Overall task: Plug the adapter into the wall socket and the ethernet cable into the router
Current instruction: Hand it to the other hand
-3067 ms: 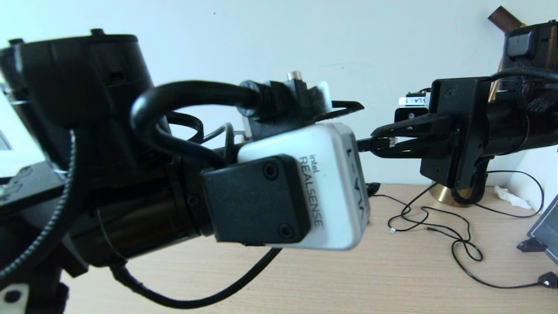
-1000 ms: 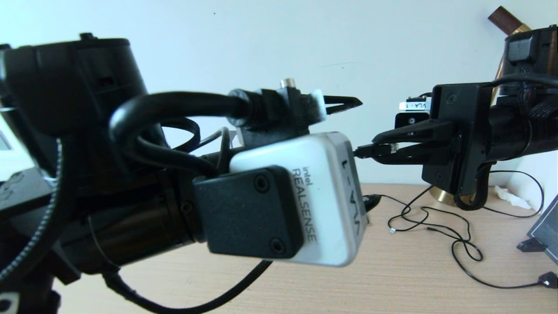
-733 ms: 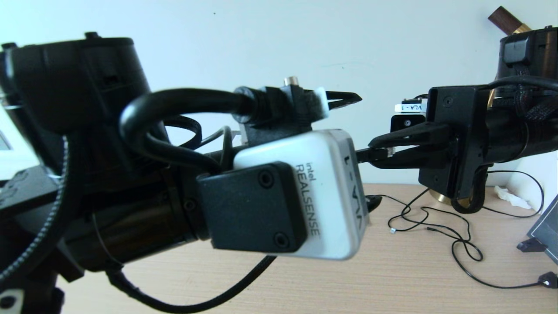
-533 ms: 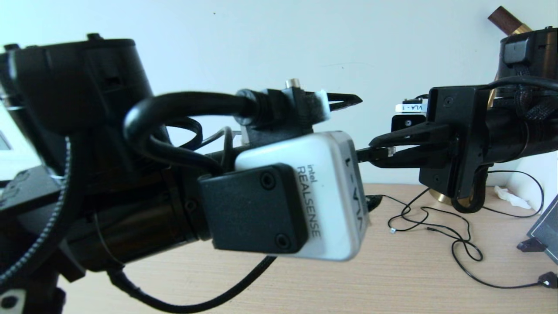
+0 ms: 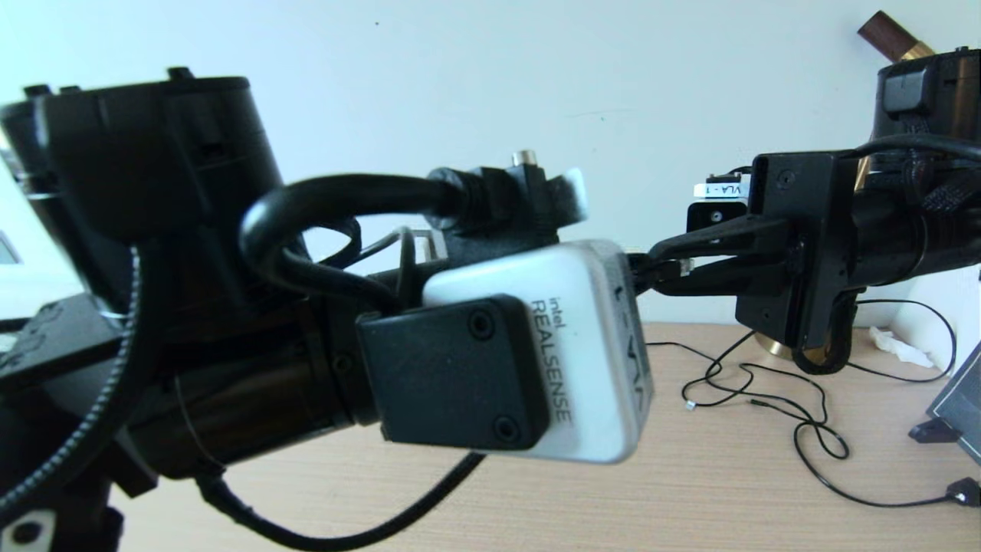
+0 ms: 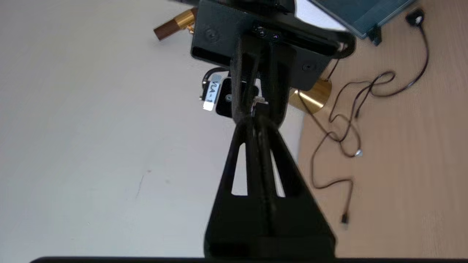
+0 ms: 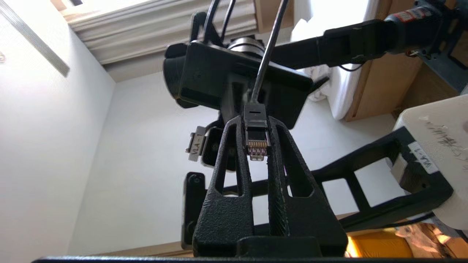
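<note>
The cable behind the plug is held in my closed left gripper, so that gripper should open and take the plug's rear end (image 7: 255, 111) before my right gripper lets go of it.
Both arms are raised above the table, facing each other tip to tip. My right gripper (image 7: 256, 126) is shut on the small black plug (image 7: 256, 137) of the ethernet cable (image 7: 264, 62); the plug's gold contacts show between its fingers. My left gripper (image 6: 257, 122) is shut on the same black cable just behind the plug (image 6: 260, 105). In the head view the right gripper (image 5: 653, 268) shows at centre right, while the left gripper's fingers are hidden behind its white wrist camera (image 5: 590, 345). The adapter, the wall socket and the router are out of view.
Below the arms lies a wooden table (image 5: 690, 491) with thin black cables (image 5: 797, 414) tangled on its right side. A brass lamp base (image 5: 778, 345), a crumpled tissue (image 5: 900, 346) and a dark panel (image 5: 958, 406) stand at the far right. A pale wall is behind.
The left gripper's fingers, spread apart a second ago, have closed on the cable. The left arm has shifted slightly toward the right gripper. The right gripper has kept its hold.
</note>
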You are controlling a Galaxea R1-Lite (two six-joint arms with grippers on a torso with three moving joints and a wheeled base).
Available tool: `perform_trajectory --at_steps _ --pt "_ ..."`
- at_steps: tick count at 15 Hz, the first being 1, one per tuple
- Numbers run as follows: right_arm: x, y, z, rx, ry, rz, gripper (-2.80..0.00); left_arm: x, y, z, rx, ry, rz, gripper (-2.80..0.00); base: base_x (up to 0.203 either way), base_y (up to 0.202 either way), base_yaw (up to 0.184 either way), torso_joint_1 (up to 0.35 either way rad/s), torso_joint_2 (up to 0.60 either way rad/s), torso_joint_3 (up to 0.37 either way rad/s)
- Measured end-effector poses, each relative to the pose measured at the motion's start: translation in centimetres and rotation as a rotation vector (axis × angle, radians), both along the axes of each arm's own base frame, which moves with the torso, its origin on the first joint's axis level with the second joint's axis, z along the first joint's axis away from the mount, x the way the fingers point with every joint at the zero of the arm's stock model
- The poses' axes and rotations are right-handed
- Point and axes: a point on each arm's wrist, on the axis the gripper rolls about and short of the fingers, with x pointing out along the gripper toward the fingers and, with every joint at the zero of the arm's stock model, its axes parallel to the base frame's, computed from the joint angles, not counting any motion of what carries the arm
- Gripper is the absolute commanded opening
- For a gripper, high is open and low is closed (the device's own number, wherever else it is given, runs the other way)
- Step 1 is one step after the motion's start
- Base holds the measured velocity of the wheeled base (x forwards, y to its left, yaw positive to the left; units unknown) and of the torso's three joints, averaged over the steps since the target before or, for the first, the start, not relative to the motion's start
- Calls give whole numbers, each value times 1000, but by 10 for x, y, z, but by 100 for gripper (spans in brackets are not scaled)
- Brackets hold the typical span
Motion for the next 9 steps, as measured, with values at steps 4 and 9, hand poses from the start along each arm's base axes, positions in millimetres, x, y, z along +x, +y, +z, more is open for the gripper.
perform_trajectory --at_steps 4,9 --pt "0 0 0 0 -1 0 -280 0 -1 -1 3 3 0 -280 0 0 0 0 0 0" --pt "0 0 0 1 -1 1 -280 0 0 -1 3 3 0 0 0 0 0 0 0 0"
